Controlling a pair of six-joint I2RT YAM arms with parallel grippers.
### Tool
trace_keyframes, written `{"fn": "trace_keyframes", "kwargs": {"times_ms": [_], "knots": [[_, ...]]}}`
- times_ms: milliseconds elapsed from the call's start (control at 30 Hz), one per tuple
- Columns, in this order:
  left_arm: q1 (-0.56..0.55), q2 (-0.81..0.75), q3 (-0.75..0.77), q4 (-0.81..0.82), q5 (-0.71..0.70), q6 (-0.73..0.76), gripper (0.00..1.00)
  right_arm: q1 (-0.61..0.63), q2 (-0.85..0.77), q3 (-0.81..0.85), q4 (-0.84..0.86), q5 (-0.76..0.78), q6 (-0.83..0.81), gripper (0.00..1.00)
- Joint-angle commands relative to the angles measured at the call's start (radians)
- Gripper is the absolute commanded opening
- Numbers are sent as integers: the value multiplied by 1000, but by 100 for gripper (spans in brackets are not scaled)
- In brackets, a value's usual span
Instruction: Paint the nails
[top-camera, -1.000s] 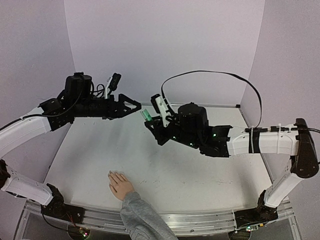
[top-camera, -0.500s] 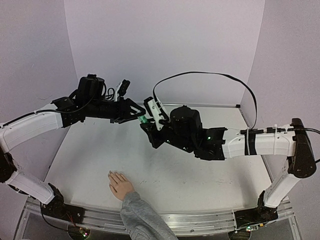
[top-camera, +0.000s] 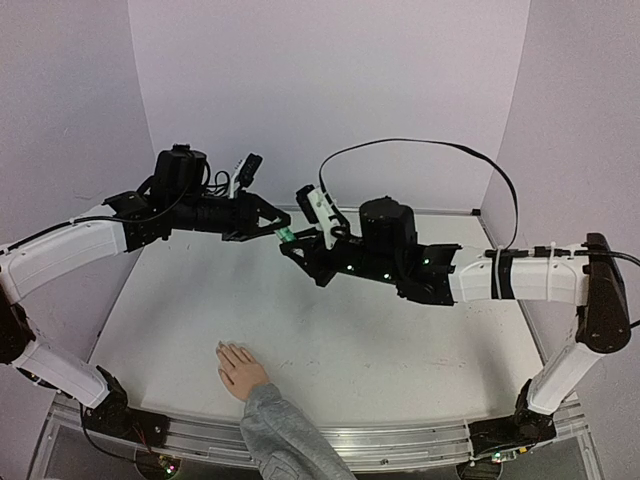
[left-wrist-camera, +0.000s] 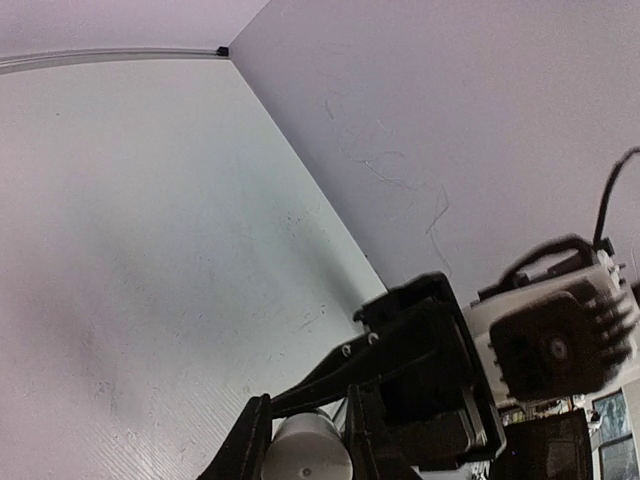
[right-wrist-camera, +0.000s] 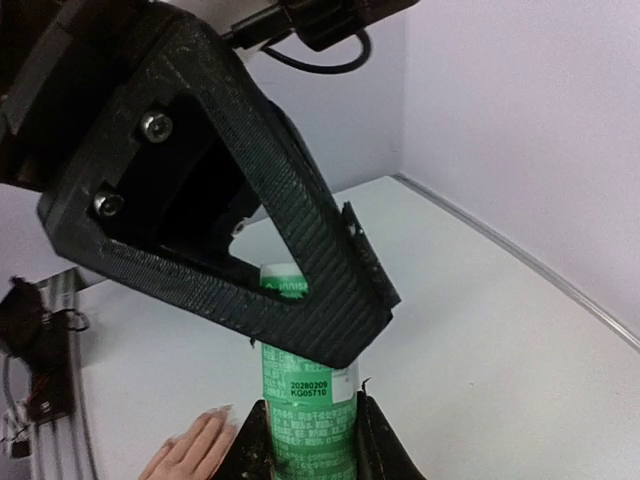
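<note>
The robot's left gripper needs to stand the bottle on the table halfway (top-camera: 185, 289) between the hand's fingertips and the nearer back corner.
A small green-labelled bottle (top-camera: 286, 237) hangs in mid-air above the back of the table, held between both grippers. My right gripper (right-wrist-camera: 305, 448) is shut on the bottle's lower body (right-wrist-camera: 300, 405). My left gripper (left-wrist-camera: 304, 428) is shut on its white cap end (left-wrist-camera: 306, 455), and one left finger (right-wrist-camera: 255, 255) crosses in front of the bottle in the right wrist view. The flesh-coloured hand (top-camera: 241, 367) lies flat near the table's front edge, fingers pointing away, in a grey knit sleeve (top-camera: 282, 432). Its nails (top-camera: 227, 349) are too small to make out. The hand's fingers (right-wrist-camera: 190, 452) also show below the bottle.
The white table (top-camera: 420, 350) is enclosed by pale purple walls at the back and sides. A black cable (top-camera: 430, 148) loops above the right arm. An aluminium rail (top-camera: 400, 440) runs along the near edge.
My left gripper has moved right to the bottle and its jaws have shut on the cap end. The right arm shifted slightly while keeping its grip on the bottle.
</note>
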Motion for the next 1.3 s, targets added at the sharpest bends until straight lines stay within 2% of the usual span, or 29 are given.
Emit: {"fn": "trace_keyframes", "kwargs": {"times_ms": [0, 133, 200, 267, 333, 400, 500, 567, 633, 800, 1000, 1200, 1267], "knots": [[-40, -9, 54, 158, 262, 90, 0, -70, -56, -11, 198, -717, 45, 0], [-40, -19, 58, 158, 326, 134, 0, -78, -48, -1, 201, -831, 48, 0], [-41, -31, 53, 158, 309, 141, 0, -80, -43, -2, 201, -804, 53, 2], [-39, -42, 44, 155, 278, 142, 0, -81, -38, -5, 199, -732, 60, 8], [-33, -52, 36, 145, 229, 139, 0, -81, -33, -1, 168, -607, 61, 29], [-20, -65, 37, 83, 122, 145, 0, -81, -27, 11, 93, -424, 56, 50], [-15, -65, 97, -181, -205, 214, 0, -80, -26, 9, -1, -189, 54, 75], [-6, -64, 97, -270, -417, 242, 0, -81, -37, -19, -36, -96, 50, 83], [25, -72, 46, -291, -599, 221, 0, -80, -53, -50, -55, -42, 49, 85], [163, -71, -111, -234, -819, 171, 0, -81, -118, -132, -69, 48, 64, 92], [354, 39, -228, -109, -872, 89, 0, -90, -202, -208, -83, 190, 94, 98], [400, 192, -220, -75, -964, 84, 0, -145, -314, -291, -84, 202, 133, 98], [415, 251, -208, -69, -943, 81, 0, -154, -342, -310, -84, 211, 136, 98]]}}
